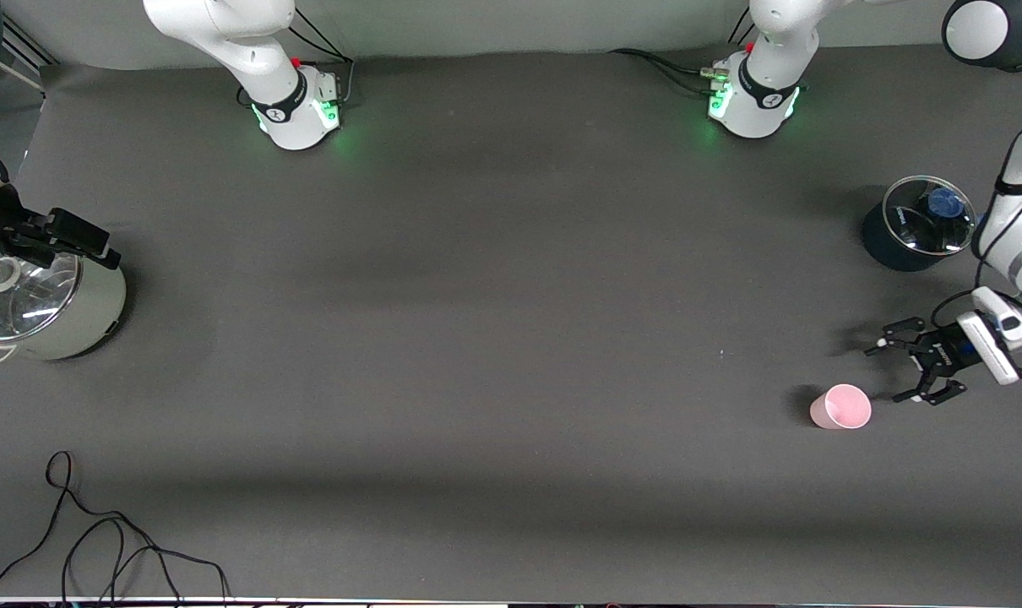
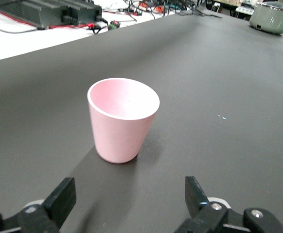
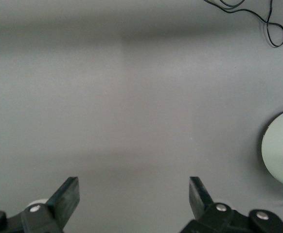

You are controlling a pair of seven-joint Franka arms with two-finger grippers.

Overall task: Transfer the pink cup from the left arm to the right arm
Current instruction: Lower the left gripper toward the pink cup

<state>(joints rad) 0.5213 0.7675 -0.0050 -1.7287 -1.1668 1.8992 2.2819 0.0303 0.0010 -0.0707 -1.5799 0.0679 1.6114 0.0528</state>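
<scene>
I should close my left gripper around the lower half of the pink cup (image 1: 818, 412) (image 2: 117, 141), well below the cup's rim, with one finger on each side.
The pink cup (image 1: 840, 407) stands upright on the dark table toward the left arm's end, empty. In the left wrist view the pink cup (image 2: 122, 120) sits a short way ahead of the fingers, apart from them. My left gripper (image 1: 891, 371) hangs low beside the cup, open, with nothing between its thin fingers (image 2: 63, 196); it shows as the left gripper (image 2: 130, 194) there. My right gripper (image 1: 95, 243) waits to one side of a green pot at the right arm's end, open and empty. In its own view the right gripper (image 3: 134, 194) has only bare table between its fingers.
A pale green pot (image 1: 63, 317) with a glass lid stands at the right arm's end; the green pot (image 3: 281, 154) also shows in the right wrist view. A dark pot (image 1: 899, 241) with a glass lid stands near the left arm. A black cable (image 1: 97, 540) lies at the front edge.
</scene>
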